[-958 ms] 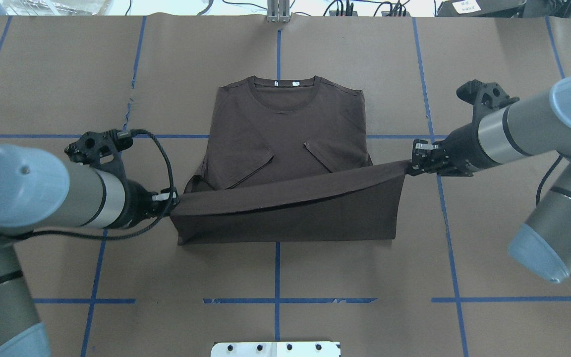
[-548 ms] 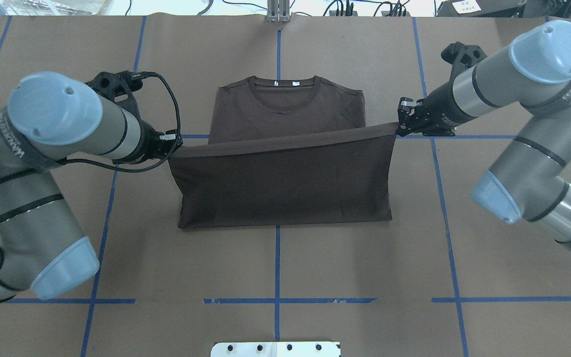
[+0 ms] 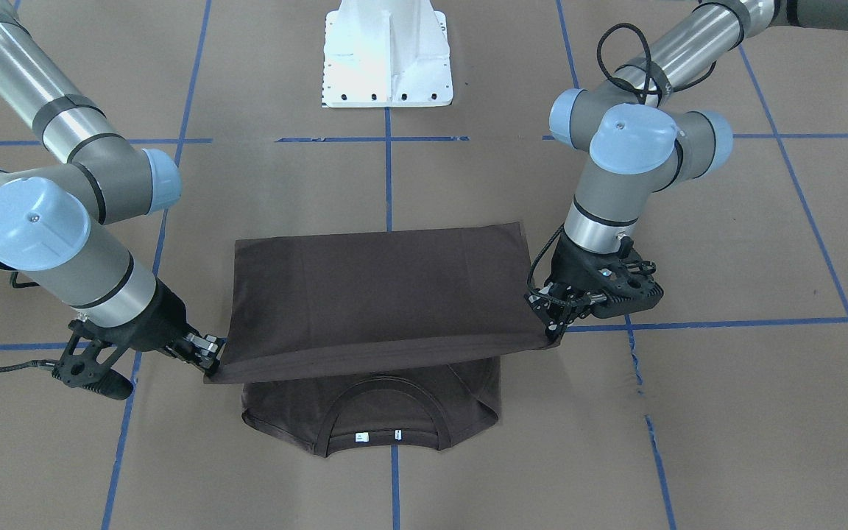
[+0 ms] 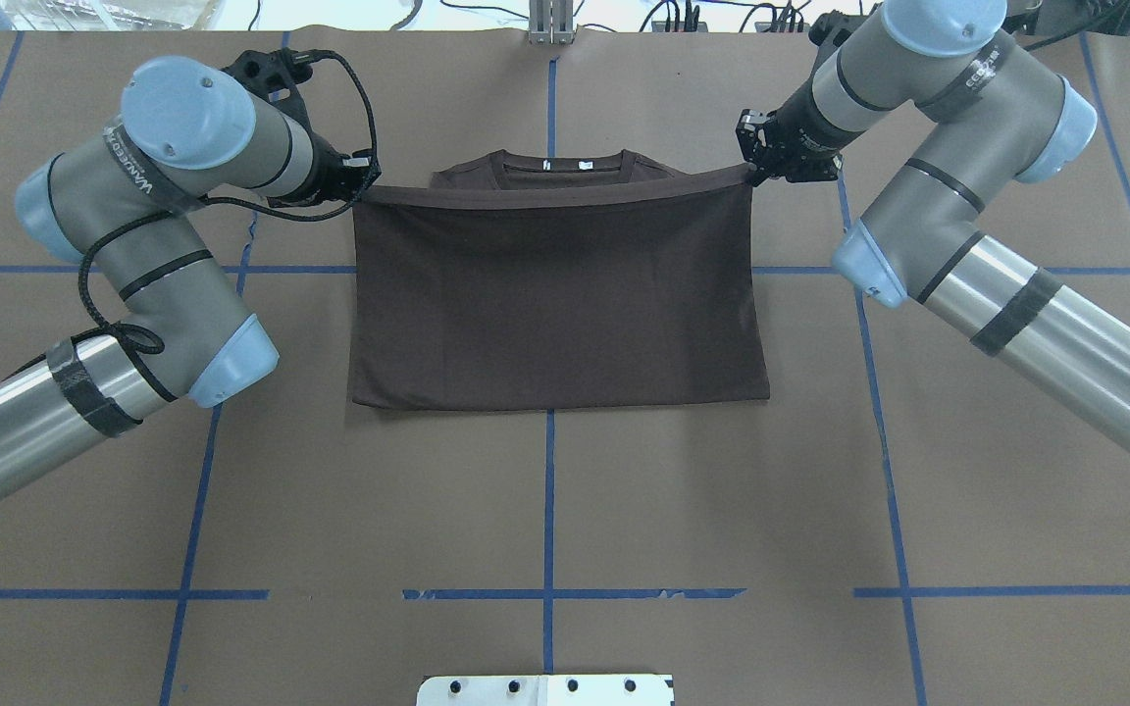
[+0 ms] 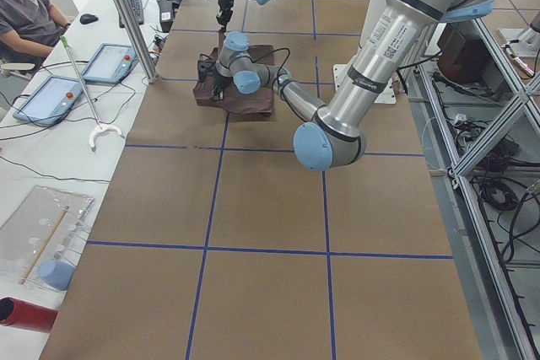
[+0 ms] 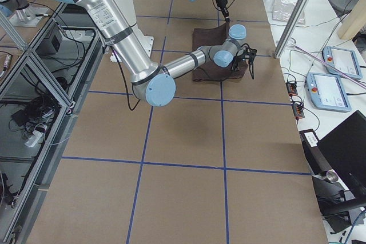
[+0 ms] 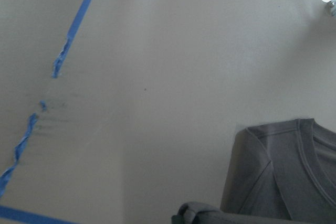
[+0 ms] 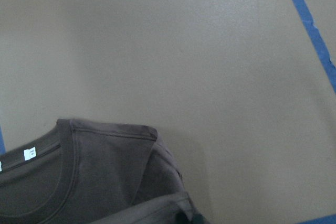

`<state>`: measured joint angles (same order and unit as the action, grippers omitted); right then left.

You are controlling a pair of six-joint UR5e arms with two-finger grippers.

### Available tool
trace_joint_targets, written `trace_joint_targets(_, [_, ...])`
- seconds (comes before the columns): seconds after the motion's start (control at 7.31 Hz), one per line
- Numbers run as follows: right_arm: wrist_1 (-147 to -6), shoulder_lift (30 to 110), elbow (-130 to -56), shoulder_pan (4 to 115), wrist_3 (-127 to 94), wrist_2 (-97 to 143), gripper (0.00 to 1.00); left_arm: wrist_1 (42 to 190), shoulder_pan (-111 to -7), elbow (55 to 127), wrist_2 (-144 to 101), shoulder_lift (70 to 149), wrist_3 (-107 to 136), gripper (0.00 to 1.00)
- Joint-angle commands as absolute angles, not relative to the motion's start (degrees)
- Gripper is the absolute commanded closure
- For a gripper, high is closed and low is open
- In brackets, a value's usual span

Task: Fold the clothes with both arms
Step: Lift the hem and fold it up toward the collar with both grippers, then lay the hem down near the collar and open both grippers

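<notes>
I need to release the corner of the hem from my left gripper on the brown paper (image 3: 542,403) (image 7: 184,135), just outside the shoulder of the dark brown T-shirt.
The dark brown T-shirt (image 4: 555,294) lies on the brown paper table, its lower half folded up over its body. Only the collar with the white neck label (image 4: 565,165) shows beyond the raised hem. My left gripper (image 4: 361,186) is shut on the hem's left corner. My right gripper (image 4: 749,169) is shut on the hem's right corner. The hem is stretched taut between them, slightly above the collar end. In the front-facing view the left gripper (image 3: 553,324) and right gripper (image 3: 210,357) hold the edge above the collar (image 3: 383,423). Both wrist views show the shoulder below (image 7: 283,182) (image 8: 105,182).
The white pedestal base (image 3: 387,59) stands at the robot's side of the table. Blue tape lines (image 4: 547,510) grid the paper, with a torn piece (image 4: 253,221) beside the left arm. A metal post (image 4: 550,20) and cables lie at the far edge. Tablets (image 5: 105,63) sit on the side bench.
Both grippers have carried the hem away from the robot, from mid-shirt to the collar. The folded layer now covers the sleeves and chest. Both arms have stretched further out.
</notes>
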<state>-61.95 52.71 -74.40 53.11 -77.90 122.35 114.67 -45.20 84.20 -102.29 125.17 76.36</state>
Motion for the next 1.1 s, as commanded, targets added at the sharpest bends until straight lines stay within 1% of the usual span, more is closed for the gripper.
trace_joint_targets(0.0, [-61.26, 49.15, -69.55, 53.09, -77.78, 121.65, 1.00, 115.31, -45.18, 77.12, -101.95, 129.62, 76.90, 1.00])
trace_joint_targets(0.14, [-61.17, 48.52, -68.30, 53.09, -77.78, 121.12, 1.00, 116.18, -45.26, 74.73, -101.34, 130.60, 76.82, 1.00])
trace_joint_targets(0.27, [-61.17, 48.60, -68.20, 53.26, -77.78, 120.94, 1.00, 116.45, -45.52, 74.10, -101.08, 130.61, 76.73, 1.00])
trace_joint_targets(0.96, [-61.17, 46.76, -65.22, 54.32, -77.70, 120.59, 1.00, 116.54, -45.88, 72.96, -100.99, 131.39, 76.73, 1.00])
